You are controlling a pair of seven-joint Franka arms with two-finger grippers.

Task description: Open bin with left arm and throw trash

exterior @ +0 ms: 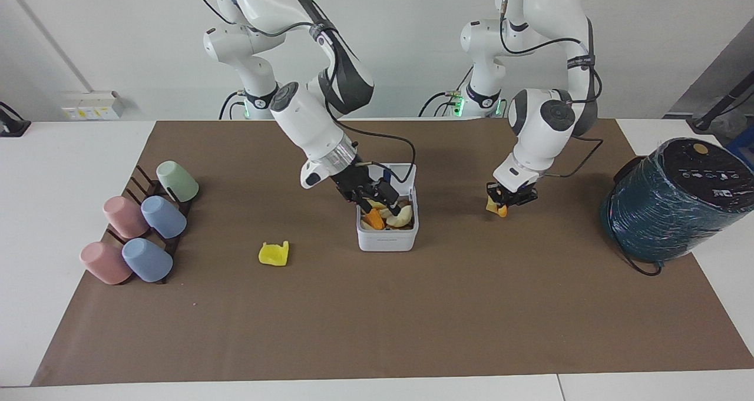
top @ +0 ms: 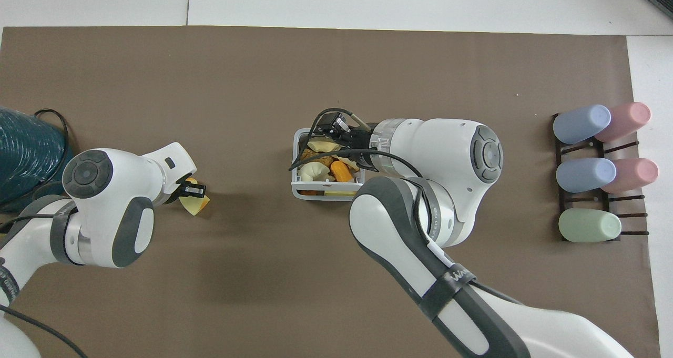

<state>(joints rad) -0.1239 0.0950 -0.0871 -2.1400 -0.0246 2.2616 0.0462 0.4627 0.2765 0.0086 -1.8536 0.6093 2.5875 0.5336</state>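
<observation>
I will release the yellow-orange wedge from my left gripper on the orange scrap [top: 343, 165] beside the cream-white wedge in the white bin. The yellow-orange wedge is at or just above the mat.
The white bin [exterior: 387, 239] stands mid-table with its lid [exterior: 402, 171] hinged up; it also shows in the overhead view [top: 326, 194], holding several food scraps. My right gripper [exterior: 372, 196] is open just over the bin's inside [top: 325, 137]. The cream-white wedge [exterior: 402, 216] [top: 311, 171] lies in the bin, free of the fingers. My left gripper [exterior: 510, 197] is shut on the yellow-orange wedge [exterior: 498, 207] [top: 195, 204], tilted at or just above the mat toward the left arm's end. The bright yellow notched lump [exterior: 274, 253] lies on the mat toward the right arm's end; the right arm hides it in the overhead view.
A big dark teal cylinder [exterior: 671, 204] lies at the left arm's end of the table [top: 26, 142]. A dark rack with several pastel cups [exterior: 147, 224] sits at the right arm's end [top: 599, 171]. A brown mat [exterior: 377, 318] covers the table.
</observation>
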